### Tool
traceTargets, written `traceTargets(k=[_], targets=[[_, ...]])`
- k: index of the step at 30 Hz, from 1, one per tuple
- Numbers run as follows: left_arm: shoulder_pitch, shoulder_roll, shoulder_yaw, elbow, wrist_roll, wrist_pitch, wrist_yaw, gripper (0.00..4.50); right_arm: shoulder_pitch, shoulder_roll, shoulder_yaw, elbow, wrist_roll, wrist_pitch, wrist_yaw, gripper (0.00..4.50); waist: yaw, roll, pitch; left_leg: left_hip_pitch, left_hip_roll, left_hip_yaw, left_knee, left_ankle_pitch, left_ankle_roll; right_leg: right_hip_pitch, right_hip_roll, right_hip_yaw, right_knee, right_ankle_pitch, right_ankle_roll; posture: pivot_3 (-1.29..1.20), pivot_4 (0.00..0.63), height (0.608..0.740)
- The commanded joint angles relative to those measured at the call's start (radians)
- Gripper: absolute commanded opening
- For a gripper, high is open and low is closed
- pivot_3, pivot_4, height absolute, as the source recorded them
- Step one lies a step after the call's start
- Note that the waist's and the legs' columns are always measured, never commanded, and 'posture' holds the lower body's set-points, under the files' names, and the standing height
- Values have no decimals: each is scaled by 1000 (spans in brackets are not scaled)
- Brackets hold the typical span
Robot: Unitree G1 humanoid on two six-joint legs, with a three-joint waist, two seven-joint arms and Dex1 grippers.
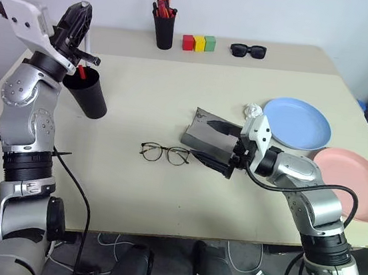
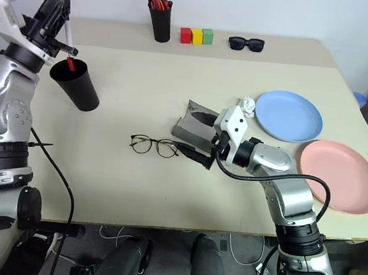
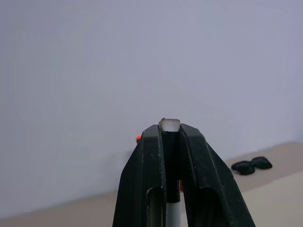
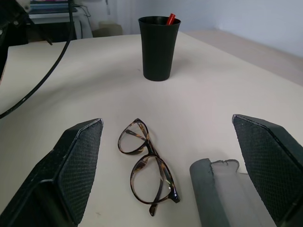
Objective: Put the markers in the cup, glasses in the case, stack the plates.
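Note:
Next, my left gripper releases the marker inside the black cup (image 1: 84, 78), beside the red-topped marker.
My left gripper (image 1: 81, 8) is raised at the far left, above the black cup (image 1: 89, 92), and is shut on a marker (image 3: 169, 125) whose white end shows between the fingers. A red-topped marker (image 4: 171, 19) sticks out at the cup's rim. The tortoiseshell-framed glasses (image 1: 165, 153) lie on the table's middle. Just to their right is the grey case (image 1: 201, 136), with my open right gripper (image 1: 215, 145) around its near end. The blue plate (image 1: 296, 123) and the pink plate (image 1: 356, 182) lie side by side at the right.
A black pen pot (image 1: 162, 27) with orange-capped markers, three coloured blocks (image 1: 199, 43) and dark sunglasses (image 1: 248, 50) stand along the back edge. A crumpled white scrap (image 1: 253, 110) lies by the blue plate. A black cable hangs beside my left arm.

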Motion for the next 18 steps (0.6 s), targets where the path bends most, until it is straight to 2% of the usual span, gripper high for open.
traceTargets(k=[1, 7, 10, 14, 18], targets=[[-67, 51, 36, 166, 26, -208, -76, 60, -13, 0, -21, -36, 19, 1, -4, 4500, 0, 0, 0, 0, 0, 0, 0, 0, 0, 0, 0, 0, 0, 0, 0, 0, 150, 740], [-153, 70, 53, 478, 38, -451, -145, 60, -18, 6, -60, -60, 105, 59, -7, 4500, 0, 0, 0, 0, 0, 0, 0, 0, 0, 0, 0, 0, 0, 0, 0, 0, 150, 740], [-173, 72, 60, 562, 27, -520, -174, 60, -22, -1, -80, -77, 126, 72, -16, 4500, 0, 0, 0, 0, 0, 0, 0, 0, 1, 0, 0, 0, 0, 0, 0, 0, 150, 740], [-178, 63, 78, 660, 1, -583, -216, 60, -34, 23, -131, -112, 230, 121, -43, 4500, 0, 0, 0, 0, 0, 0, 0, 0, 1, 0, 0, 0, 0, 0, 0, 0, 150, 740], [-170, 45, 94, 718, -9, -619, -241, 60, -33, 13, -131, -120, 242, 132, -51, 4500, -1, 0, 0, 0, 0, 0, 0, -1, 1, 0, 0, 0, 1, 0, 0, 0, 150, 740]])
